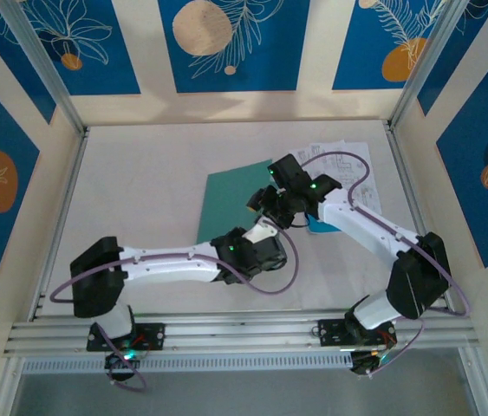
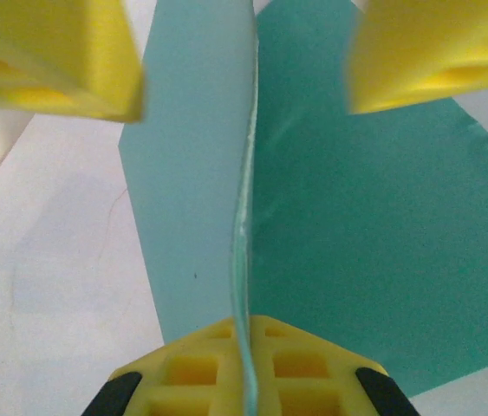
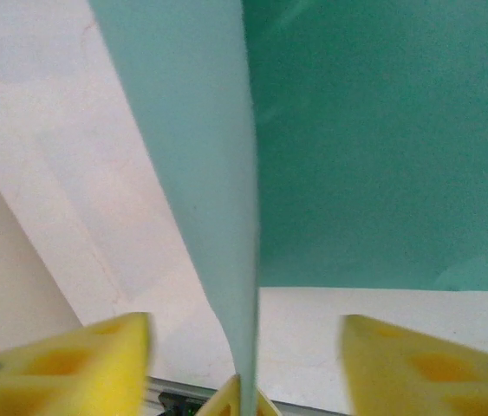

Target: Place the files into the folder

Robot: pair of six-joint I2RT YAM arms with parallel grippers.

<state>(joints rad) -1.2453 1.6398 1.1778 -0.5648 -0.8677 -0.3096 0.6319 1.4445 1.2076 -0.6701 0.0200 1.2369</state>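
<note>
Next, I release the folder's top cover, now lifted off the lower cover, with my left gripper in the air above the bare table (image 1: 162,224) beside the folder, away from the files.
The teal-green folder (image 1: 230,201) lies mid-table with its top cover (image 2: 193,217) lifted off the lower cover (image 2: 374,243) and seen almost edge-on. My left gripper (image 2: 245,334) is shut on the near edge of that lifted cover. Facing it, my right gripper (image 3: 248,351) is open, one yellow finger on each side of the cover (image 3: 204,165) without touching it. From above, the left gripper (image 1: 265,232) and right gripper (image 1: 265,201) meet at the folder's right edge. The files (image 1: 341,156), white printed sheets, lie at the back right, and a bright blue sheet (image 1: 320,227) peeks from under the right arm.
The right arm (image 1: 374,234) crosses above the blue sheet. A purple cable (image 1: 270,282) loops over the table near the left wrist. Metal rails (image 1: 226,334) run along the near edge, and patterned walls enclose the other sides.
</note>
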